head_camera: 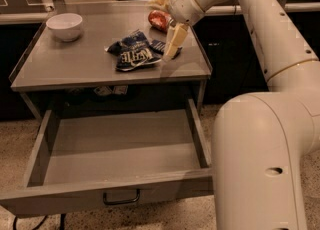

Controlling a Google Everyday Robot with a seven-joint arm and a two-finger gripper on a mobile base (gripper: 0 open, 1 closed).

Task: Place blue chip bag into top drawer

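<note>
Next, the gripper closes on the blue chip bag's crumpled middle (137, 47).
The blue chip bag (134, 51) lies crumpled on the grey table top, right of centre, its white lettering facing up. My gripper (160, 29) hangs over the table just right of the bag. It is open and holds nothing. One pale finger (173, 41) points down at the bag's right edge; the other reaches left, above a red-orange can (159, 19). The top drawer (100, 194) below the table top is pulled far out and holds nothing. Its dark handle (120, 197) is on the front panel.
A white bowl (65, 25) stands at the table's back left. The table top (60, 69) has a low raised rim. My arm's large white links (260, 164) fill the right side beside the drawer. A speckled floor lies around.
</note>
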